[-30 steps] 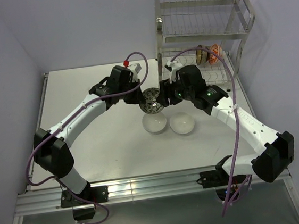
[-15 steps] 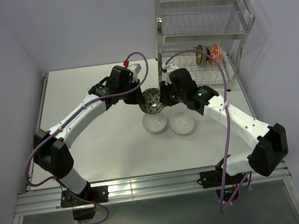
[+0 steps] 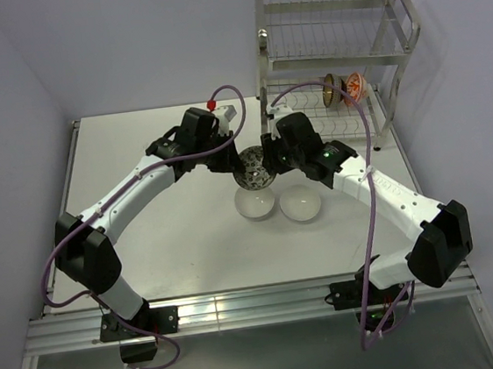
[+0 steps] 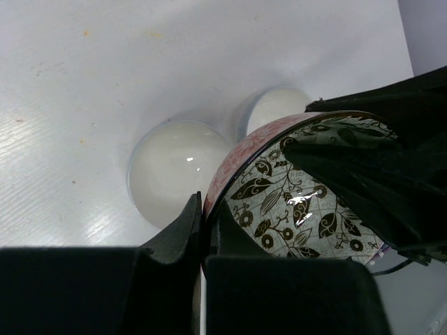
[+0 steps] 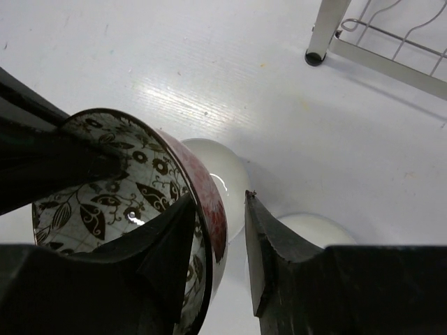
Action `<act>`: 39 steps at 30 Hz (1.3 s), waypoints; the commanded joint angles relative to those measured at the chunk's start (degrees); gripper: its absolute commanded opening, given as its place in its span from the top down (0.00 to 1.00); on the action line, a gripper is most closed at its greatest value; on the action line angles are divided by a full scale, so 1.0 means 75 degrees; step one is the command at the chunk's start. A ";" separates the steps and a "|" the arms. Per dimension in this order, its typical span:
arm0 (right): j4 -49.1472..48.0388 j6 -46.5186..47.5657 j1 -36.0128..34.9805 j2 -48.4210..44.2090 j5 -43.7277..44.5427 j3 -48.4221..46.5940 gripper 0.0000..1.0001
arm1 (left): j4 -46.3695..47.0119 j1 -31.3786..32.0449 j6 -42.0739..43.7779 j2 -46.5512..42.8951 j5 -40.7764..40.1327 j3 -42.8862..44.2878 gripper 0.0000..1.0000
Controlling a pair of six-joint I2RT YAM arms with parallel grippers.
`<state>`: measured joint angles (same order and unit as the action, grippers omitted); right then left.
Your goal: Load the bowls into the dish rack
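Note:
There is a gap between my right gripper's finger and the patterned bowl's side, so my right gripper will close on the bowl's rim [image 5: 198,198] before my left gripper opens.
My left gripper [image 3: 238,159] is shut on the rim of the grey-white patterned bowl [image 3: 252,168], held tilted above the table; it shows close in the left wrist view [image 4: 307,209], pinched by my left gripper [image 4: 204,220]. My right gripper [image 3: 268,161] is open, with its jaws straddling the bowl's opposite rim [image 5: 105,188]: one finger sits inside, the other stands off the reddish outer wall [image 5: 220,241]. Two plain white bowls [image 3: 255,203] [image 3: 301,203] stand upright on the table below. The dish rack [image 3: 329,44] stands at the back right with the dark brown bowl [image 3: 332,90] and the orange-red bowl [image 3: 355,86] in its lower tier.
The white table [image 3: 145,230] ends at a metal rail near the arm bases. A rack foot [image 5: 321,35] stands close behind my right gripper. Walls close in on the left, the back and the right.
My right gripper has moved left up to the patterned bowl, and its jaws now straddle the rim. My left gripper has kept hold of the bowl, almost still.

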<state>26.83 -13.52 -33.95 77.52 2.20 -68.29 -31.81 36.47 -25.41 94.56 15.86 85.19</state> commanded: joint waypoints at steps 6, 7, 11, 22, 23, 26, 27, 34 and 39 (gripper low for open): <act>-0.0330 0.0302 -0.0020 -0.0046 0.0750 -0.0352 0.58 | 0.0620 0.0024 -0.0222 -0.0269 0.0862 0.0220 1.00; -0.0389 0.0337 -0.0020 -0.0081 0.0727 -0.0328 0.58 | 0.0621 0.0024 -0.0233 -0.0269 0.0874 0.0197 1.00; -0.0600 0.0524 -0.0031 -0.0303 0.0540 -0.0281 0.52 | 0.0644 0.0024 -0.0233 -0.0245 0.1037 0.0150 1.00; -0.0999 0.0935 -0.0043 -0.0772 0.0364 0.0105 0.49 | 0.0679 0.0024 -0.0256 -0.0152 0.1366 0.0149 1.00; -0.1011 0.0958 -0.0055 -0.0773 0.0294 0.0117 0.52 | 0.0679 0.0024 -0.0257 -0.0152 0.1378 0.0161 1.00; -0.0906 0.1052 -0.0055 -0.0738 0.0176 0.0129 0.53 | 0.0679 0.0024 -0.0245 -0.0140 0.1425 0.0196 1.00; -0.0859 0.1064 -0.0055 -0.0726 0.0164 0.0106 0.54 | 0.0656 0.0024 -0.0245 -0.0140 0.1413 0.0208 1.00; -0.0648 0.1263 -0.0055 -0.0785 -0.0094 0.0188 0.53 | 0.0691 0.0001 -0.0187 -0.0210 0.1471 0.0126 1.00; -0.0671 0.1380 -0.0055 -0.0901 -0.0047 0.0258 0.61 | 0.0703 -0.0023 -0.0186 -0.0198 0.1565 0.0126 1.00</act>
<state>22.83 -4.47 -34.15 73.06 1.96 -66.94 -30.24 36.38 -26.22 94.56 24.43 85.19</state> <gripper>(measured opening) 0.405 0.053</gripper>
